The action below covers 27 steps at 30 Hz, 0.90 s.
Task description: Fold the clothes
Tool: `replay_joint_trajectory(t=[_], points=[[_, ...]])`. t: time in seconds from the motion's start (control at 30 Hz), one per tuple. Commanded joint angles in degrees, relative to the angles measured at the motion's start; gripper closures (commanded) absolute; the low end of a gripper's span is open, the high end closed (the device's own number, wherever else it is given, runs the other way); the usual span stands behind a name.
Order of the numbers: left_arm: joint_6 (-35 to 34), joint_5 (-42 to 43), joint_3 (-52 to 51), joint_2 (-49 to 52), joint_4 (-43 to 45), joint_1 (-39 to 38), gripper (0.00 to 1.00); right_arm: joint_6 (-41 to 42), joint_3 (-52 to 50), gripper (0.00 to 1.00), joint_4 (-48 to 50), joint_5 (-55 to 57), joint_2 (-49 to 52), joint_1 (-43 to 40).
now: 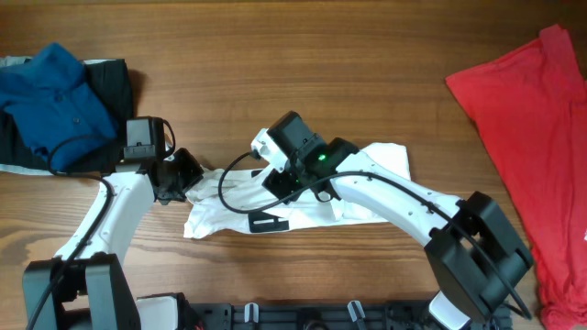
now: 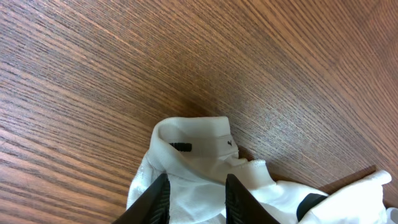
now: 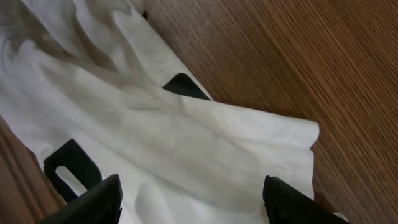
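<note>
My right gripper needs to pinch its back edge (image 3: 252, 114) and pull that out flat before folding further, because the middle of the white T-shirt lies bunched in slanting creases.
The white T-shirt (image 1: 367, 165) lies bunched in a rough folded strip at the middle of the table, black print (image 1: 269, 223) showing at its front edge. My left gripper (image 1: 190, 177) sits at the shirt's left end. In the left wrist view the left gripper (image 2: 196, 180) is open, its fingers a little apart astride the collar (image 2: 193, 140) with its small black label (image 2: 181, 147). My right gripper (image 1: 280, 183) hovers over the shirt's middle. In the right wrist view the right gripper (image 3: 193, 183) is wide open above creased white cloth (image 3: 186, 124). A red shirt (image 1: 541, 119) lies flat at the far right.
A blue garment (image 1: 55, 96) on a black one (image 1: 110, 78) is heaped at the back left corner, close behind my left arm. Bare wooden tabletop (image 1: 367, 64) stretches behind the white shirt and between it and the red shirt.
</note>
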Motion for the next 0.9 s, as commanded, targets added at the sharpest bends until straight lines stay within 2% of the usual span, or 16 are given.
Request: replay_joint_trajectory(t=[0.0, 0.3, 0.33, 0.43, 0.5, 0.53, 0.63, 0.7, 0.73, 0.8, 0.87], points=[[0.22, -0.68, -0.26, 0.39, 0.2, 0.37, 0.71, -1.38, 0.59, 0.33, 2.67, 0.35, 1.31, 2.25], [-2.19, 0.11, -0.26, 0.39, 0.76, 0.37, 0.71, -0.66, 0.59, 0.4, 6.1, -1.09, 3.98, 7.13], [-2.56, 0.15, -0.26, 0.39, 0.74, 0.37, 0.72, 0.98, 0.59, 0.46, 7.41, 0.02, 3.98, 7.34], [-2.6, 0.17, -0.26, 0.39, 0.31, 0.37, 0.73, 3.91, 0.59, 0.86, 10.12, 0.61, 3.98, 7.28], [-2.6, 0.15, -0.26, 0.39, -0.28, 0.37, 0.74, 4.87, 0.59, 0.94, 10.67, 1.05, 4.0, 7.28], [-2.6, 0.15, -0.26, 0.39, -0.33, 0.37, 0.75, 4.87, 0.59, 0.96, 10.56, 1.03, 4.0, 7.28], [-2.6, 0.15, -0.26, 0.39, -0.33, 0.37, 0.78, 4.79, 0.59, 0.96, 9.49, 0.98, 4.0, 7.28], [-2.6, 0.15, -0.26, 0.39, -0.33, 0.37, 0.78, 4.63, 0.59, 0.93, 8.55, -0.39, 4.0, 7.28], [-2.6, 0.15, -0.24, 0.39, -0.33, 0.37, 0.78, 4.57, 0.59, 0.79, 8.22, -1.99, 4.0, 7.28], [-2.6, 0.15, -0.26, 0.39, -0.33, 0.37, 0.78, 2.99, 0.59, 0.6, 7.43, -5.6, 4.0, 7.28], [-2.6, 0.15, -0.24, 0.39, -0.33, 0.37, 0.78, 2.58, 0.59, 0.56, 6.95, -5.57, 4.0, 7.28]])
